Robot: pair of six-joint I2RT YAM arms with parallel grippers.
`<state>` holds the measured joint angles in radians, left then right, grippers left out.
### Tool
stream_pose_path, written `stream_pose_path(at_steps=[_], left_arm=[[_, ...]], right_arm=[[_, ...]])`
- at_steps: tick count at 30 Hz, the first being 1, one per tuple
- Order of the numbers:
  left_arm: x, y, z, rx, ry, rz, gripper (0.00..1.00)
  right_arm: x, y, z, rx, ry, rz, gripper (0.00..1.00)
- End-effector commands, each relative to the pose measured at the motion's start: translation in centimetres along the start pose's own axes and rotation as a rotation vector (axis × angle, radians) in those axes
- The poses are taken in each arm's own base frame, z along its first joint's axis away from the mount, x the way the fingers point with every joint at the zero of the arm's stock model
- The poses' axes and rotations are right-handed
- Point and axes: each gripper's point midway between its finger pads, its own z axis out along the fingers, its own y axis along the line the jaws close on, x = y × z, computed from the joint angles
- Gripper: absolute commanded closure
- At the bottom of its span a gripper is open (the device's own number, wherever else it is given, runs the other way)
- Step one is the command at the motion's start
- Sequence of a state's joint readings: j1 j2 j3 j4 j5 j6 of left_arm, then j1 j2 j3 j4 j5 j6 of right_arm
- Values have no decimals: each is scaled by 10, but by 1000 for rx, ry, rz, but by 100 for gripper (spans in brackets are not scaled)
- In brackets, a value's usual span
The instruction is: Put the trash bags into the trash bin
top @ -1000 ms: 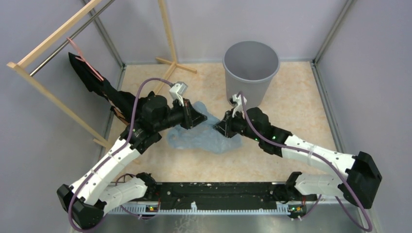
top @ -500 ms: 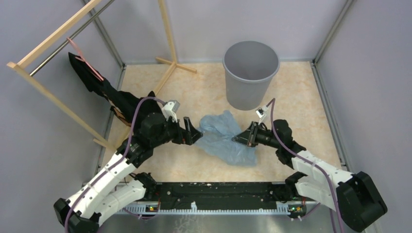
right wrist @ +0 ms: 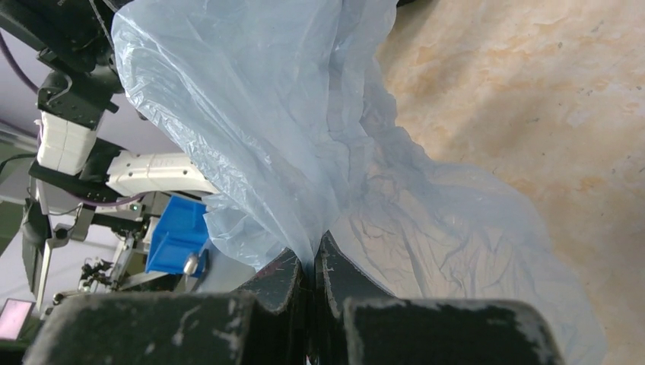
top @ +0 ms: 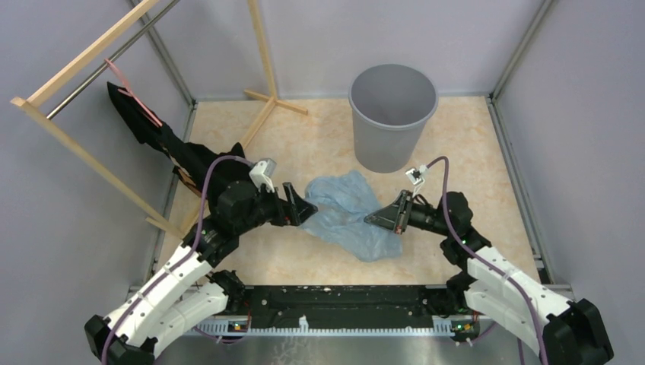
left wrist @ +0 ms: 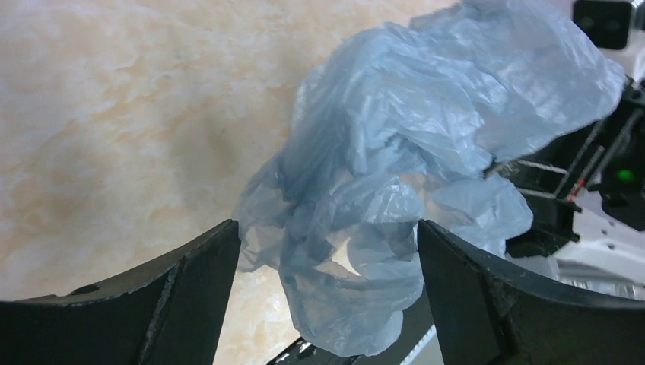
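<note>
Next, my left gripper should grip the bag's fold (left wrist: 342,247) between its fingers before my right gripper lets go of the bag, because the trash bag spills past my right gripper's fingers.
The trash bag (top: 346,215) is a crumpled pale-blue film held above the floor between the two arms. My right gripper (top: 373,219) is shut on its right edge; in the right wrist view the film (right wrist: 266,114) is pinched between the closed tips (right wrist: 312,252) and rises from them. My left gripper (top: 309,210) is open at the bag's left edge. In the left wrist view a fold of the bag (left wrist: 403,129) hangs between the wide-apart fingers (left wrist: 327,228), and neither finger grips it. The grey trash bin (top: 392,114) stands upright behind the bag.
A wooden rack (top: 91,61) stands at the back left, with a black cloth (top: 148,125) on a pink clothes hanger hanging from it. Grey walls and metal posts enclose the beige floor (top: 456,167). The black base rail (top: 342,300) runs along the near edge.
My left gripper opened, let go of the bag and drew back toward the near edge. My right gripper stayed shut on the bag and dragged it right and nearer.
</note>
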<state>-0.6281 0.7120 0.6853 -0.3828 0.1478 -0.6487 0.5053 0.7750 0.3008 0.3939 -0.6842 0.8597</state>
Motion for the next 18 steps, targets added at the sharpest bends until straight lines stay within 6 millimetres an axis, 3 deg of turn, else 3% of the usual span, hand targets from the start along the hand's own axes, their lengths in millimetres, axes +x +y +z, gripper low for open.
stream_pose_path(at_steps=[1,4,9,11,13,18], left_arm=[[-3,-44,0,234,12,-5,18],[-1,-42,-4,214,31,8,58],[-28,-27,-22,68,-62,68,94],[-41,-31,-31,60,-108,92,100],[-53,-37,-41,62,-144,114,100],[-86,-53,-65,64,-246,187,100]], right_arm=[[-11,13,-3,-29,-25,-48,100],[-13,6,-4,18,-43,-49,100],[-18,-37,-12,262,-91,-13,100],[-18,-53,-15,348,-106,14,100],[-18,-63,-15,395,-105,30,100],[-18,-71,0,399,-15,-17,93]])
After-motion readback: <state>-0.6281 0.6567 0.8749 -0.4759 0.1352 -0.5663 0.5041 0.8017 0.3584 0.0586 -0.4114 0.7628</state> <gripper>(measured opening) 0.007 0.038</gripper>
